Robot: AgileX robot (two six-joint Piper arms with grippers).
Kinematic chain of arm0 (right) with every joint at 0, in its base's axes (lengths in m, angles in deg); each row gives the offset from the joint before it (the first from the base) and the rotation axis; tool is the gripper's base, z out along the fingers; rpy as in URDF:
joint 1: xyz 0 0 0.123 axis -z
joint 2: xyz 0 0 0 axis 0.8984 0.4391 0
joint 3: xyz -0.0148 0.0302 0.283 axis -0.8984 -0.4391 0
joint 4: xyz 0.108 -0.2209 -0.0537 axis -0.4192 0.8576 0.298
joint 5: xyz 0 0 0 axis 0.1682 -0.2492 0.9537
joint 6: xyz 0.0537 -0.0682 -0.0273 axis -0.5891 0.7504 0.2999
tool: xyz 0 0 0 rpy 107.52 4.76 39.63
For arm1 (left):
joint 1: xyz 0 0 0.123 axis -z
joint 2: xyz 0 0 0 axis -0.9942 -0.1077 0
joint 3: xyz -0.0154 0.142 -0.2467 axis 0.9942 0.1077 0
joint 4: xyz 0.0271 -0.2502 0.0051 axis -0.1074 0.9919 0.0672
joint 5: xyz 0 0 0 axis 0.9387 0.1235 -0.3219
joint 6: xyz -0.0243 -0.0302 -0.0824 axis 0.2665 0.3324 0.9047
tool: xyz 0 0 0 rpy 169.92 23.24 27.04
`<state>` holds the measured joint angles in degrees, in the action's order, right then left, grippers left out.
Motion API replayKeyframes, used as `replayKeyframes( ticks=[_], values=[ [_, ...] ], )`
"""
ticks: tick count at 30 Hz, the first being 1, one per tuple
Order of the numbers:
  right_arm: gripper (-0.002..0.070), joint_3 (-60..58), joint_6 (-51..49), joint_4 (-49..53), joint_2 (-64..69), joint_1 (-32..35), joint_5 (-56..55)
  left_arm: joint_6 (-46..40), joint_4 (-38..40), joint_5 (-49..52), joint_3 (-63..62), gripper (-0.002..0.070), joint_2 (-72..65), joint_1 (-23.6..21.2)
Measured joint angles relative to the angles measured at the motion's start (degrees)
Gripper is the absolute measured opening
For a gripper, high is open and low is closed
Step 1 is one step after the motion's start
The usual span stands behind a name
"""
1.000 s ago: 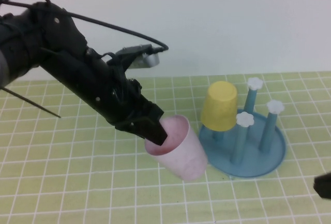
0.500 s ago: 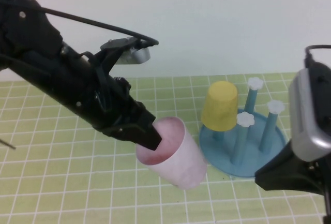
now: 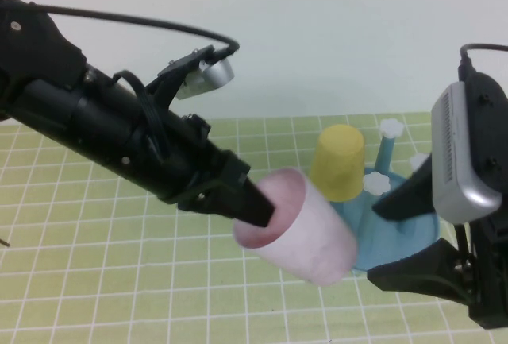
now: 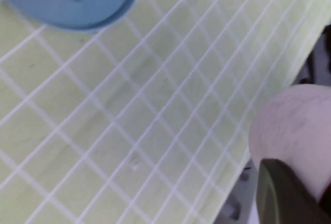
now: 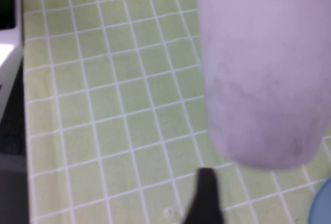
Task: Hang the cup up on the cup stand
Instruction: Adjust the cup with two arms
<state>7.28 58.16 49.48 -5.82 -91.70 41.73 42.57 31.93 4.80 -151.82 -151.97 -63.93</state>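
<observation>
The pale pink cup is held by its far rim in my left gripper, so my right gripper should steady the cup's bottom while my left gripper takes the cup's near rim [image 3: 267, 245].
The pale pink cup [image 3: 305, 229] hangs tilted in the air, its bottom turned toward the right arm. My left gripper [image 3: 255, 206] is shut on its rim, with one finger inside the mouth. In the left wrist view the cup [image 4: 295, 128] sits right behind a dark finger [image 4: 282, 195]. The blue cup stand [image 3: 406, 233] is on the mat behind the cup, white knobs on its pegs. My right gripper [image 3: 372, 247] is open in front of the stand, its tips just off the cup's bottom. The right wrist view shows the cup [image 5: 258, 74] close ahead of one finger [image 5: 207, 198].
A yellow cup [image 3: 338, 162] sits upside down on one peg of the stand. The table is covered by a green mat with a white grid [image 3: 95, 280]. The stand's base [image 4: 72, 1] shows in the left wrist view, and the mat's edge [image 4: 243, 157] lies near the cup.
The left arm has lifted the cup and tipped it further over. The right arm has come in from the right and its jaws have spread open near the cup's bottom.
</observation>
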Motion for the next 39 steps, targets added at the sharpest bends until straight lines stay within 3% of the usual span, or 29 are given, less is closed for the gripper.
replayKeyframes(
  ticks=[3, 9, 17, 24, 27, 31, 33, 39],
  values=[
    [0.0600, 0.0, 0.0, -0.6, 0.3, 0.0, -2.4, -1.0, 3.6, 0.0, 0.0, 0.0000, 0.0, 0.0],
    [0.0641, 0.0, 2.6, -3.1, 2.3, 0.0, -4.6, -1.1, 4.6, 0.0, 0.0, 0.0000, 0.0, 0.0],
    [0.0635, 0.0, 3.8, -7.1, 6.0, -0.1, -4.5, -1.5, 4.8, 0.0, 0.0, 0.0000, 0.0, 0.0],
    [0.0526, 0.0, 4.4, -9.1, 8.0, -0.1, -4.0, -2.8, 4.5, 0.0, 0.0, 0.0006, 0.0, 0.0],
    [0.0520, 0.0, 4.4, -9.1, 8.0, -0.1, -3.9, -5.7, 4.5, 0.0, 0.0, 0.0078, 0.0, 0.0],
    [0.0519, 0.0, 4.4, -9.2, 8.1, -0.1, -3.8, -7.7, 3.8, 0.0, -1.2, 0.0286, 0.0, -0.1],
    [0.0519, 0.0, 4.4, -9.2, 8.3, -0.1, -3.8, -7.0, 2.4, 0.0, -3.3, 0.0342, 0.0, -0.1],
    [0.0518, 0.0, 4.1, -9.2, 8.4, -0.1, -3.4, -4.4, -3.5, 0.0, -10.6, 0.0261, 1.3, -0.1]
  ],
)
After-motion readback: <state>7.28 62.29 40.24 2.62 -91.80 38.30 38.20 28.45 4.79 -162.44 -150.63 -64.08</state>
